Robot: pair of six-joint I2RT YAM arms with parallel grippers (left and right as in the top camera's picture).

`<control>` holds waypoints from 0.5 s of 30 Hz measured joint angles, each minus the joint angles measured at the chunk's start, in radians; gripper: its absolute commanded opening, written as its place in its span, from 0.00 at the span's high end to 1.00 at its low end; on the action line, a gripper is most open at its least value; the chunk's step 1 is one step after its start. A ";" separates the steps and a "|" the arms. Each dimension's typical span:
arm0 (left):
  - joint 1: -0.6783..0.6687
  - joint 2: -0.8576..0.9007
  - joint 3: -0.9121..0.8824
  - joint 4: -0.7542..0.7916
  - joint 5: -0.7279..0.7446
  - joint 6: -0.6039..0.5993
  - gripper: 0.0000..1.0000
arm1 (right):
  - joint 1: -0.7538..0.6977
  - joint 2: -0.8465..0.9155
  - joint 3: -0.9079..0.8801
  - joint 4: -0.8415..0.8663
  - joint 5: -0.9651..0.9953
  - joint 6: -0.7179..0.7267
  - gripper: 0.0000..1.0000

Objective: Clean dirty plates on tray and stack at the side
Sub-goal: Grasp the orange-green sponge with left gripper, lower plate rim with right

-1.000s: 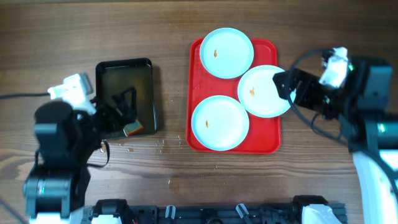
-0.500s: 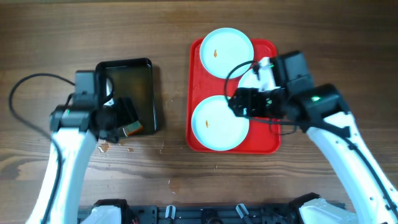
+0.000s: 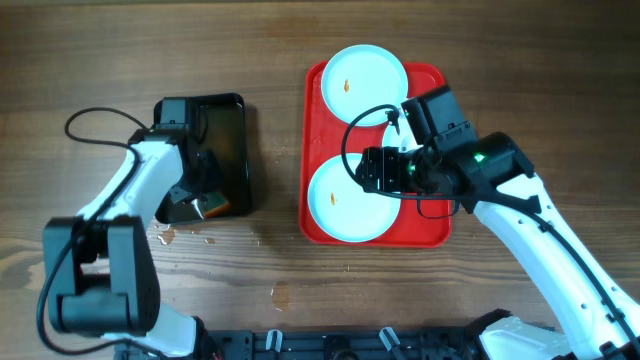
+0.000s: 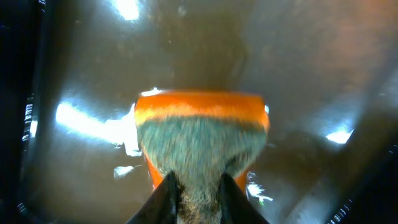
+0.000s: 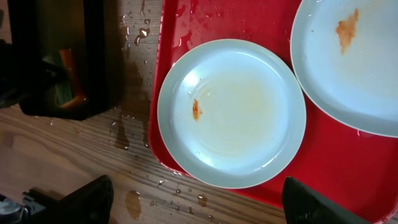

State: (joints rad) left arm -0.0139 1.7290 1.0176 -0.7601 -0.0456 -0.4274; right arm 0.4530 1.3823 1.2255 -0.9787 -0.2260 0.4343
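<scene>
The near plate's rim (image 3: 399, 200) (image 5: 305, 126) meets the smeared plate under my right arm. My right gripper needs to close just in front of that spot.
The red tray (image 3: 438, 232) holds pale blue plates. The far plate (image 3: 365, 85) carries a small orange smear. The near plate (image 3: 345, 205) (image 5: 231, 112) has an orange smear left of its middle. A third plate (image 5: 354, 62), also smeared, lies mostly under my right arm in the overhead view. My right gripper (image 3: 368, 170) (image 5: 199, 202) hovers open above the near plate, its fingers spread wide over the plate's back part and touching nothing. My left gripper (image 3: 203, 195) (image 4: 198, 194) is down in the black tray, shut on an orange sponge with a green scouring face (image 4: 202, 134).
The black tray (image 3: 228, 110) (image 5: 74, 56) sits left of the red tray and holds dark water. Water drops (image 5: 134, 202) lie on the wooden table between the two trays and in front of the red one. Cables loop above both arms.
My left gripper has closed on the sponge in the black tray. My right arm swung in from the right and now hangs over the near plate, its jaws still wide.
</scene>
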 measured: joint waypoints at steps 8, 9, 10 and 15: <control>0.000 0.019 0.039 -0.058 -0.008 0.079 0.96 | 0.000 0.000 0.000 0.007 0.003 0.000 0.13; 0.000 0.019 0.060 -0.087 -0.010 0.089 0.96 | 0.000 0.000 0.000 0.007 0.003 0.000 0.13; 0.000 0.018 0.076 -0.104 -0.010 0.095 0.96 | 0.000 0.000 0.000 0.007 0.003 0.000 0.13; -0.004 -0.028 0.143 -0.129 -0.010 0.117 0.96 | 0.000 0.000 0.000 0.011 0.003 0.000 0.13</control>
State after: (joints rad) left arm -0.0181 1.7012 1.1610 -0.8894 -0.0555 -0.3107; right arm 0.4526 1.3823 1.2255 -0.9680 -0.2230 0.4347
